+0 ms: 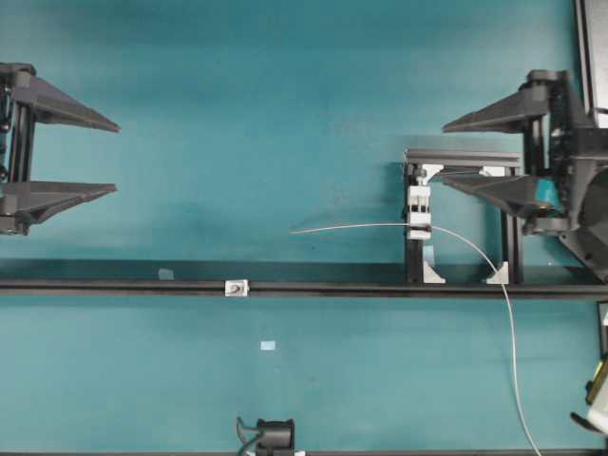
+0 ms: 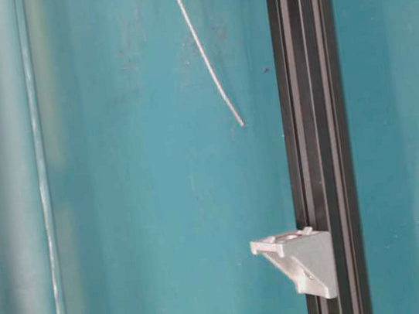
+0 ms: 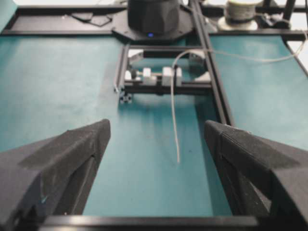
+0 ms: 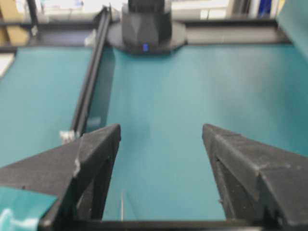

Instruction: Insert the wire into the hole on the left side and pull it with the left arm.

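The robot's right gripper will next move to the silver wire and close on its free part [image 1: 349, 226] between the wire's loose end and the white grooved block.
The thin silver wire [image 1: 361, 226] runs up from the bottom right in a wide curve. It passes through the white grooved block [image 1: 418, 211] on the black square frame [image 1: 463, 157] and ends free on the mat left of the block. The hole itself is too small to make out. My left gripper [image 1: 116, 158] stands open at the far left, well short of the wire's tip. In the left wrist view the wire [image 3: 174, 120] lies ahead, between the spread fingers [image 3: 77, 149], touching neither. My right gripper [image 1: 444, 153] hangs open beside the frame, holding nothing.
A long black rail [image 1: 285, 287] crosses the table and carries a small white bracket [image 1: 237, 287]. White triangular corner brackets [image 1: 432, 271] sit at the frame's foot. A black camera mount [image 1: 271, 437] stands at the near edge, and a scrap of tape [image 1: 268, 345] lies on the teal mat.
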You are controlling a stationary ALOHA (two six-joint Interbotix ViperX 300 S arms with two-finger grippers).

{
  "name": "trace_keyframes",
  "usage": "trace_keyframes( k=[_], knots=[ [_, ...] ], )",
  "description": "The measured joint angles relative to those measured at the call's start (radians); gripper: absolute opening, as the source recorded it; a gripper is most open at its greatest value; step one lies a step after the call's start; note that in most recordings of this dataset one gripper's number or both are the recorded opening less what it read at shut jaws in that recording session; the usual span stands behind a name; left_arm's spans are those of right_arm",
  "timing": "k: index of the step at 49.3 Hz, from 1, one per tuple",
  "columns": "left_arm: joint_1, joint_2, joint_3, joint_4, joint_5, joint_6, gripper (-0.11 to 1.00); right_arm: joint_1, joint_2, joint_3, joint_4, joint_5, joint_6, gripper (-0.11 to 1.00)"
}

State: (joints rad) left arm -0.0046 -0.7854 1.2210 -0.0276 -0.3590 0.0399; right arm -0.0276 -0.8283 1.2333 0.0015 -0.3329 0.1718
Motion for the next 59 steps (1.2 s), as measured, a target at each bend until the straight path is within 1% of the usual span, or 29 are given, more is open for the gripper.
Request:
trace_keyframes(
  k=[8, 16, 31, 44, 59],
  knots=[
    [0.000, 0.034, 0.002, -0.002, 0.000, -0.003, 0.68, 0.000, 0.089, -0.005, 0.000, -0.003, 0.000, 0.76],
    [0.002, 0.098, 0.000, -0.005, 0.000, -0.003, 0.68, 0.002, 0.187, -0.028, 0.000, -0.005, 0.002, 0.76],
    [0.005, 0.199, 0.002, -0.005, 0.000, -0.005, 0.68, 0.032, 0.351, -0.080, -0.002, -0.014, 0.000, 0.76],
    [0.005, 0.259, 0.002, -0.005, -0.002, -0.005, 0.68, 0.051, 0.474, -0.126, -0.002, -0.014, 0.002, 0.76],
    [0.006, 0.293, 0.000, -0.005, -0.002, -0.006, 0.68, 0.067, 0.609, -0.181, -0.002, -0.014, 0.002, 0.76]
  ],
)
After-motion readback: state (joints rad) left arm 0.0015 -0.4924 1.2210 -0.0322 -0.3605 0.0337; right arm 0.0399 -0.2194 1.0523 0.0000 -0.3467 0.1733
